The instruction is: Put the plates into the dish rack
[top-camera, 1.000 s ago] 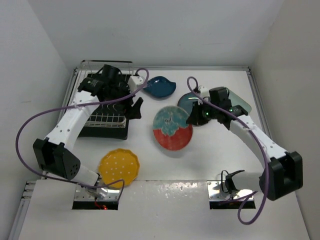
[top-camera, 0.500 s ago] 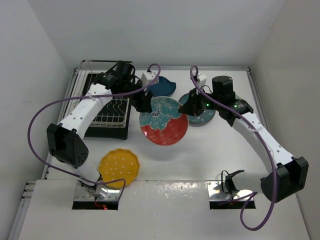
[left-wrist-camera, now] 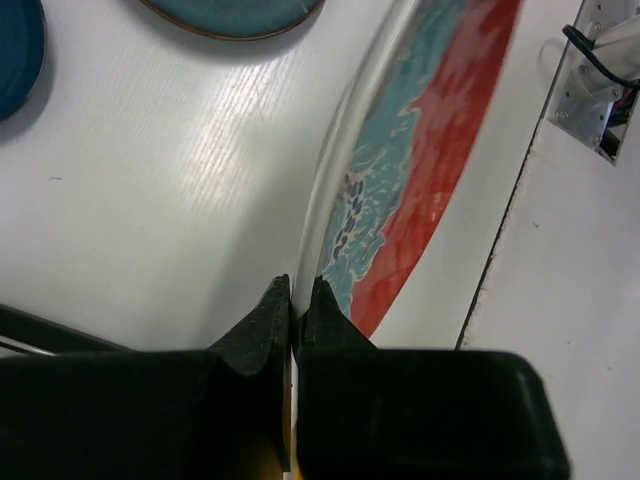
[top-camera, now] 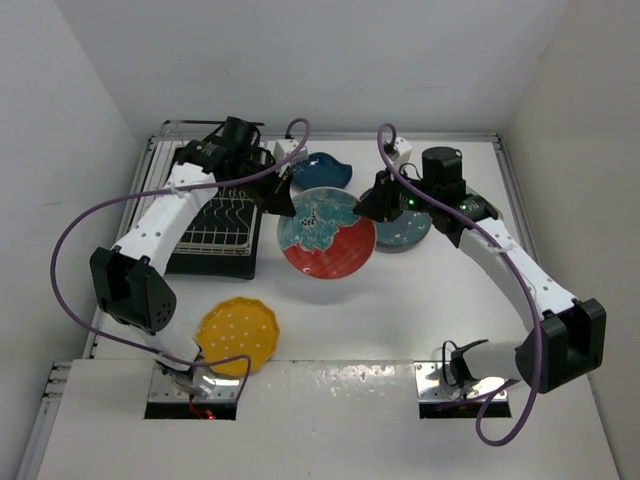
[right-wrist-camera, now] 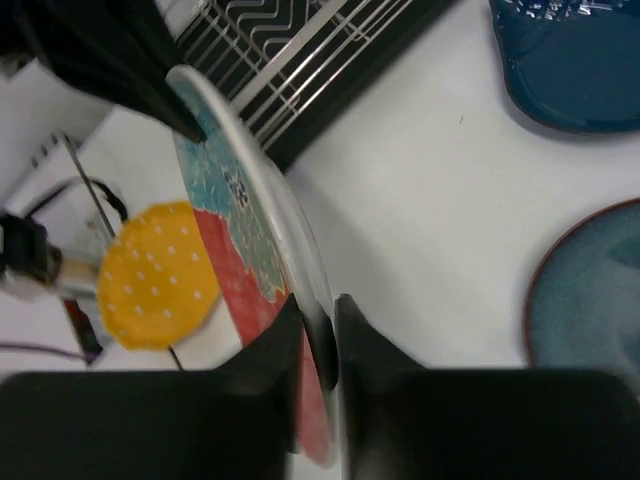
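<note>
My left gripper is going to the dish rack's end slot (top-camera: pixel 153 196) beside the white partition at the table's left edge. It will let go of the red round plate there. The plate now hangs tilted above the table.
The red round plate (top-camera: pixel 325 240) with a teal flower hangs tilted above the table between both arms. My left gripper (top-camera: pixel 283 200) is shut on its left rim, and the left wrist view shows the fingertips (left-wrist-camera: pixel 297 290) pinching that rim of the plate (left-wrist-camera: pixel 420 170). My right gripper (top-camera: pixel 372 208) stands at the opposite rim. In the right wrist view its jaws (right-wrist-camera: pixel 318 310) are slightly apart, with the plate (right-wrist-camera: pixel 235 240) edge between them. The dish rack (top-camera: pixel 215 230) sits at the left, behind the left gripper. The yellow dotted plate (top-camera: pixel 237 334), teal round plate (top-camera: pixel 405 230) and dark blue leaf plate (top-camera: pixel 325 172) lie on the table.
The rack's wire prongs and black tray (right-wrist-camera: pixel 290 60) lie just beyond the held plate's left edge. White walls close in the table on three sides. Purple cables loop from both arms. The arm bases stand at the near edge.
The red plate has travelled left toward the rack. My left gripper swung in and closed on its left rim. My right gripper's jaws have loosened around the right rim.
</note>
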Motion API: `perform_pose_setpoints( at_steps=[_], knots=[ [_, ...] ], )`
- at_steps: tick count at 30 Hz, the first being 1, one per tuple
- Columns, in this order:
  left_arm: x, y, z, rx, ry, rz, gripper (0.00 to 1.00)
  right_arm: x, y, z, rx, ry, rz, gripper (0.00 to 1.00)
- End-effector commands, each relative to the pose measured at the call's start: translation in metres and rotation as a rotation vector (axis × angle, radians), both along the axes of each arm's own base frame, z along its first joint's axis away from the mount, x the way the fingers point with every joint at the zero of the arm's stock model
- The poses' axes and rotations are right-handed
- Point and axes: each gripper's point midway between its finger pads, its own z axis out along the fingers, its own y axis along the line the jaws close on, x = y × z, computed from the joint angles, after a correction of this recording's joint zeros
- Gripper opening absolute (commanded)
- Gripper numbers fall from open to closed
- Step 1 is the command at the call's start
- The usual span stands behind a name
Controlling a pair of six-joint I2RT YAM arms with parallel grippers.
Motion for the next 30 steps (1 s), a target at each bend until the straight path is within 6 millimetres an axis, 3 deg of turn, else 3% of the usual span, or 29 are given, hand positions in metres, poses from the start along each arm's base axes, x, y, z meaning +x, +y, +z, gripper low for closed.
perform_pose_setpoints(
  at_steps=[1,2,4,5,7,8,10,11,13,14,17,18,20,23,24,27,30],
  knots=[
    [0.021,-0.001,0.059,-0.07,-0.166,0.032,0.0,0.029,0.009,0.047,0.115,-0.107,-0.089,0.53],
    [0.029,0.005,0.069,-0.063,-0.195,0.069,0.0,0.034,0.007,0.049,0.108,-0.099,-0.114,0.76],
    [0.047,0.021,0.087,-0.056,-0.231,0.165,0.0,0.043,0.001,0.041,0.076,-0.067,-0.176,1.0],
    [0.056,0.029,0.113,-0.061,-0.299,0.212,0.0,0.046,0.001,0.046,0.085,-0.065,-0.191,1.0],
    [0.064,0.041,0.135,-0.066,-0.35,0.275,0.0,0.054,-0.002,0.046,0.095,-0.056,-0.249,1.0],
    [0.073,0.057,0.151,-0.051,-0.397,0.348,0.0,0.056,-0.005,0.043,0.097,-0.049,-0.28,1.0],
    [0.085,0.077,0.161,-0.017,-0.443,0.439,0.0,0.061,-0.011,0.038,0.1,-0.05,-0.346,1.0],
    [0.093,0.103,0.169,0.039,-0.487,0.546,0.0,0.062,-0.013,0.037,0.109,-0.04,-0.372,1.0],
    [0.101,0.135,0.178,0.103,-0.533,0.681,0.0,0.058,-0.02,0.031,0.11,-0.04,-0.408,1.0],
    [0.106,0.17,0.184,0.182,-0.574,0.823,0.0,0.059,-0.026,0.031,0.105,-0.052,-0.446,1.0],
    [0.097,0.227,0.209,0.295,-0.669,1.026,0.0,0.056,-0.035,0.022,0.081,-0.036,-0.494,1.0],
    [0.094,0.257,0.209,0.369,-0.682,1.125,0.0,0.054,-0.037,0.018,0.076,-0.03,-0.501,1.0],
    [0.081,0.29,0.207,0.444,-0.682,1.221,0.0,0.052,-0.037,0.015,0.071,-0.03,-0.506,1.0],
    [0.074,0.314,0.205,0.485,-0.692,1.269,0.0,0.052,-0.04,0.008,0.063,-0.025,-0.515,1.0],
    [0.074,0.327,0.193,0.512,-0.663,1.293,0.0,0.053,-0.039,0.008,0.065,-0.027,-0.513,1.0],
    [0.072,0.347,0.187,0.543,-0.662,1.319,0.0,0.053,-0.038,0.004,0.061,-0.017,-0.506,1.0],
    [0.075,0.356,0.175,0.57,-0.65,1.312,0.0,0.051,-0.038,0.0,0.053,-0.009,-0.506,1.0]
  ],
)
